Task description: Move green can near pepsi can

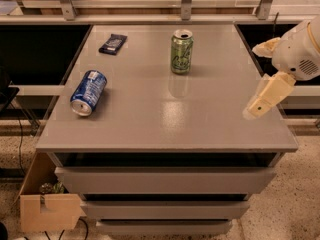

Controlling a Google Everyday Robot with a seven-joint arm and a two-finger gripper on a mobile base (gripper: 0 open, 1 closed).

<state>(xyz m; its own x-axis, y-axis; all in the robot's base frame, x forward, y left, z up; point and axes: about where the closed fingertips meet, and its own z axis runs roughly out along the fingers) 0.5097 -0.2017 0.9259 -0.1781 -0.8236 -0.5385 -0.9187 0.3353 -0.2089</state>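
Next, my gripper needs to go to the lower half (pixel 181 62) of the upright green can and close there, leaving the can's silver top free above the fingers.
The green can (pixel 181 52) stands upright at the back middle of the grey table (pixel 165 119), its silver top with pull-tab showing. The pepsi can (pixel 88 92), blue with white markings, lies on its side near the table's left edge. My gripper (pixel 253 82) is at the right edge of the table, well right of the green can and slightly nearer the front. Its two cream fingers (pixel 265 96) stand apart, open, with nothing between them. It touches neither can.
A small dark flat packet (pixel 113 43) lies at the table's back left. A metal rail with uprights (pixel 186 1) runs behind the table. Drawers sit below the tabletop, and a cardboard box (pixel 47 206) stands on the floor at the lower left.
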